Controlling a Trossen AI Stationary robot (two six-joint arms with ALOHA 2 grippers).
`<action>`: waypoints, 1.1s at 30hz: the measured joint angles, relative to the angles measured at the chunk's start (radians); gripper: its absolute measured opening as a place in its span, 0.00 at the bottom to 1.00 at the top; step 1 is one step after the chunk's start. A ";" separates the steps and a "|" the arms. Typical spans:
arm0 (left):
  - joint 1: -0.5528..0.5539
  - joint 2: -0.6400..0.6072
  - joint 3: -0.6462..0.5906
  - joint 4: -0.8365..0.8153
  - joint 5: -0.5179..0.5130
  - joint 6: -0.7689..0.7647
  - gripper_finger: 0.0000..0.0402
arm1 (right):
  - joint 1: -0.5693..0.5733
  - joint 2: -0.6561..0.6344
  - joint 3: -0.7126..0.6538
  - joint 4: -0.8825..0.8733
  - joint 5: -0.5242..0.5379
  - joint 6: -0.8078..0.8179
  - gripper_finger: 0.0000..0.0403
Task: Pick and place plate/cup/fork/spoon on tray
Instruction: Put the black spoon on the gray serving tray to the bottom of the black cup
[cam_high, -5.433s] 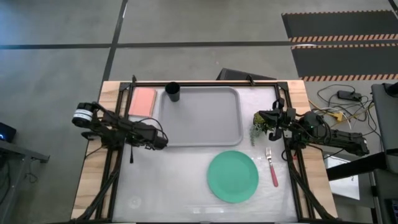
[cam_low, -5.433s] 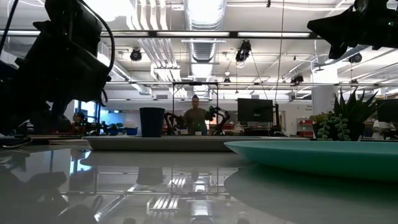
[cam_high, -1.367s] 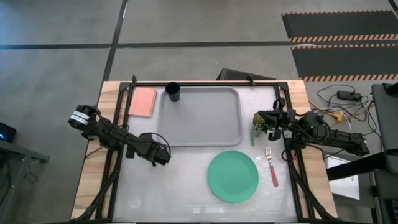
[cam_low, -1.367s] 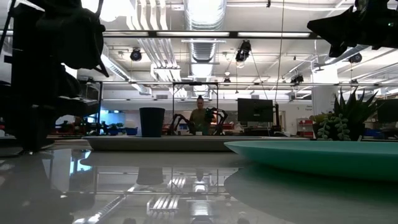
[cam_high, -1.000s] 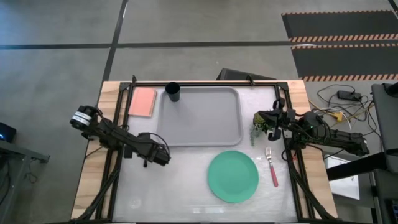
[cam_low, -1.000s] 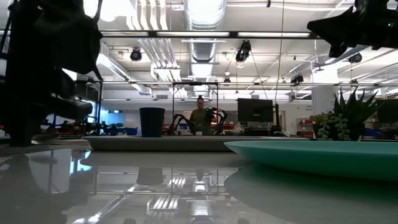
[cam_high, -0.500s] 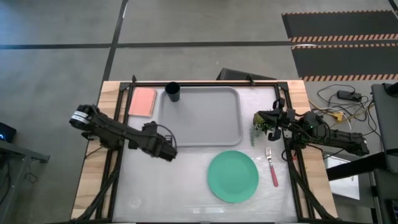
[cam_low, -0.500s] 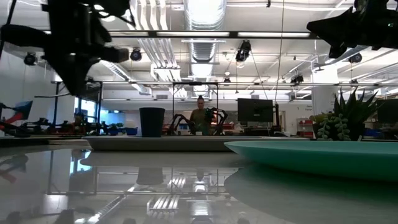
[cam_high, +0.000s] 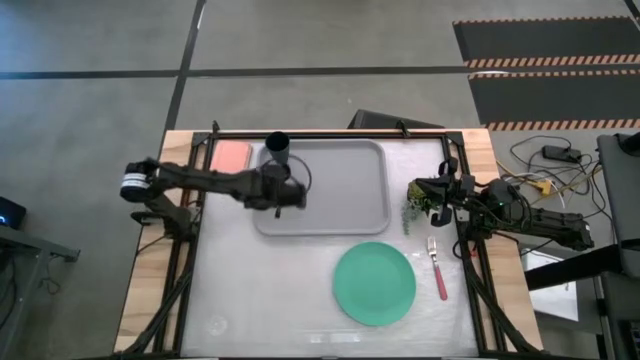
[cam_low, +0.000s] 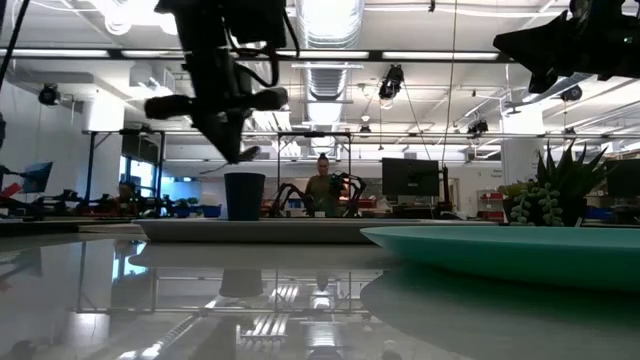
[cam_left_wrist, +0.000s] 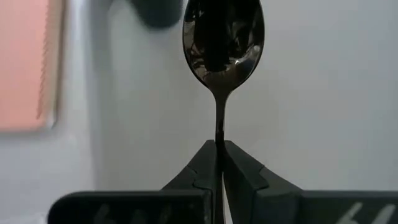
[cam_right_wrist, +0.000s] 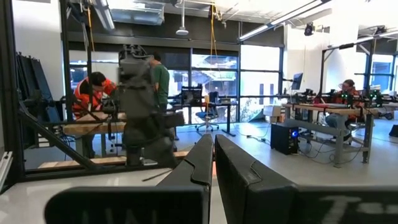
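The dark spoon will leave my left gripper on the tray's bottom just nearer than the black cup (cam_high: 278, 190) (cam_left_wrist: 219, 143), where I should let it go.
My left gripper (cam_high: 289, 193) hovers over the left part of the light-grey tray (cam_high: 345, 215), shut on the dark spoon (cam_left_wrist: 222, 37). In the low view the left gripper (cam_low: 233, 138) stands above the black cup (cam_low: 244, 196). That cup (cam_high: 278, 148) stands in the tray's far left corner. The mint-green plate (cam_high: 374, 283) lies on the table near the tray. The pink-handled fork (cam_high: 438, 270) lies right of the plate. My right gripper (cam_high: 414, 189) waits shut at the right edge, beside a small plant (cam_high: 411, 210). My left gripper pinches the spoon's thin handle (cam_left_wrist: 219, 134) between its two fingertips, the fingers lying along the handle. The oval bowl (cam_left_wrist: 222, 34) sticks out beyond the fingertips. The spoon is lifted clear, above the tray's floor.
A pink pad (cam_high: 230, 160) lies left of the tray at the far left. The plant (cam_low: 552, 190) stands between the tray and the right arm. Bare table lies near and left of the plate. People show in the room behind.
My left gripper has risen from the table near the tray's near left corner. It has swung toward the far edge and the right, and now hovers over the tray's left part by the cup. It stays shut. My right arm has kept still.
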 joint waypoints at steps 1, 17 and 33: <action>0.021 0.000 0.000 0.022 0.000 0.025 0.00 | 0.000 0.000 0.000 0.000 0.000 0.000 0.02; 0.147 0.099 -0.080 0.140 0.104 0.089 0.00 | 0.000 0.000 0.000 -0.004 0.000 0.000 0.02; 0.187 0.192 -0.079 0.167 0.163 0.134 0.00 | 0.000 0.000 0.000 -0.021 0.000 0.001 0.02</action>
